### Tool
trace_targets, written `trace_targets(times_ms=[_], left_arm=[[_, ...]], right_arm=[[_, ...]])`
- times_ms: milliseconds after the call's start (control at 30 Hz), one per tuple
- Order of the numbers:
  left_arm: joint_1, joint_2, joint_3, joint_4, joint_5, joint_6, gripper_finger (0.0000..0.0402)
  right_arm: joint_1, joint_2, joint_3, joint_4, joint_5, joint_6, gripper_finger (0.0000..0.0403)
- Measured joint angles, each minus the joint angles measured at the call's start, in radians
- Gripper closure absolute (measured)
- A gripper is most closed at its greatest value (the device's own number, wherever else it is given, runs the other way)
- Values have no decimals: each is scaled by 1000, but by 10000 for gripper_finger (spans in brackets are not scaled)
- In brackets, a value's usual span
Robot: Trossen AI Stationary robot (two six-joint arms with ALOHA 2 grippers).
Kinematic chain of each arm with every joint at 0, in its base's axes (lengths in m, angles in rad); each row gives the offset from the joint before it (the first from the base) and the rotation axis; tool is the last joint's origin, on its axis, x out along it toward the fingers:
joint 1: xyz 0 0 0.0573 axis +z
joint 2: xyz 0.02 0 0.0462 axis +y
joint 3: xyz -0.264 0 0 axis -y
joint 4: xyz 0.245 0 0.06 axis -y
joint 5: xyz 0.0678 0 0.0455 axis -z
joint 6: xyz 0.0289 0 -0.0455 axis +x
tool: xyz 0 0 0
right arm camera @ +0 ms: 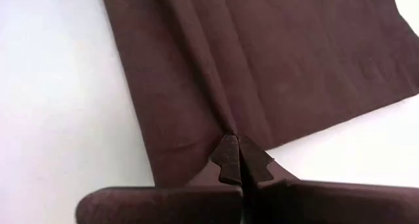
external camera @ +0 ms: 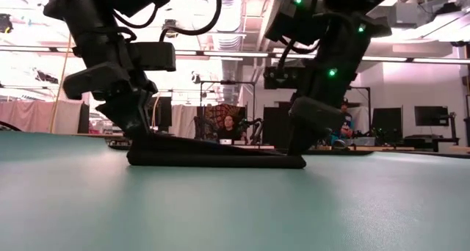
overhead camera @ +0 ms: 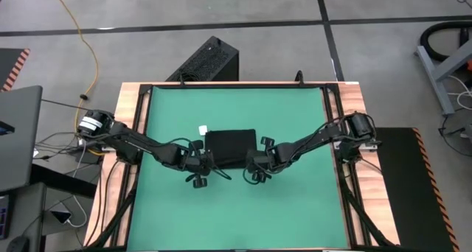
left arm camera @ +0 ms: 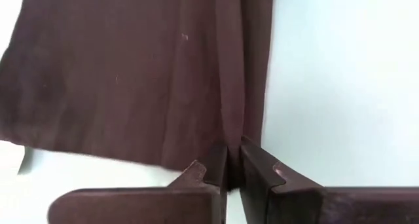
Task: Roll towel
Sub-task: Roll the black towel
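Next, I open my left gripper, lay the towel's folded piece flat and pinch its inner edge point(left arm camera: 224, 133), because that piece stands up in a raised fold at my left gripper.
The black towel point(overhead camera: 230, 147) lies on the green mat point(overhead camera: 295, 208) at the table's middle, its left end partly lifted, its small white tag point(overhead camera: 201, 130) at its far left corner. In the low view the towel point(external camera: 213, 160) is a thin dark slab on the mat. My left gripper point(overhead camera: 205, 163) is shut on the towel at its near left corner. My right gripper point(overhead camera: 255, 163) is shut on it at its near right corner. Both also show in their wrist views, the left gripper point(left arm camera: 232, 171) and the right gripper point(right arm camera: 241, 160). My left gripper pinches the towel's near edge point(left arm camera: 226, 142) between its two fingers, close to the left corner, coming from above. A raised crease runs away from the fingers across the cloth. The towel lies on the mat. My right gripper pinches the towel's near edge point(right arm camera: 230, 129) between its two shut fingers, a little in from the right corner, coming from above. A crease runs from the fingertips across the cloth. The towel lies on the mat.
A hard black ribbed box point(overhead camera: 209, 60) stands beyond the table's far edge. Wooden rails point(overhead camera: 133, 119) border the mat on both sides. Bare mat lies near and far of the towel. A person point(external camera: 228, 126) sits in the room behind.
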Motion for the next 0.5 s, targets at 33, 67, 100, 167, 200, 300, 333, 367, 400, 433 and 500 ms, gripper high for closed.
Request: trace_targets(times_ms=[33,67,100,167,200,300,333,367,400,433,500], left_arm=[[0,0,0,-6,-1,10,382],[0,0,0,-7,-3,17,373],[0,0,0,-7,-3,22,364],[0,-3,0,-15,-2,43,342],[0,-5,2,-33,-2,48,330],[-4,-13,25,-98,-15,36,296],[-9,-17,33,-128,-36,25,287],[-17,-18,44,-164,-64,21,280],[-28,-19,54,-196,-99,14,275],[-43,-24,62,-235,-138,5,273],[-73,-34,74,-279,-230,-24,273]], right_arm=[[0,1,0,6,0,-4,403],[0,3,0,10,0,-6,403],[0,3,0,12,-1,-7,403],[0,3,0,12,-2,-7,403],[0,3,0,11,-1,-8,403],[0,3,0,12,-2,-15,403],[0,3,0,12,-2,-15,403],[0,3,0,12,-3,-15,403],[0,3,0,12,-5,-15,403],[0,3,0,13,-5,-15,403],[0,3,0,13,-5,-15,403]])
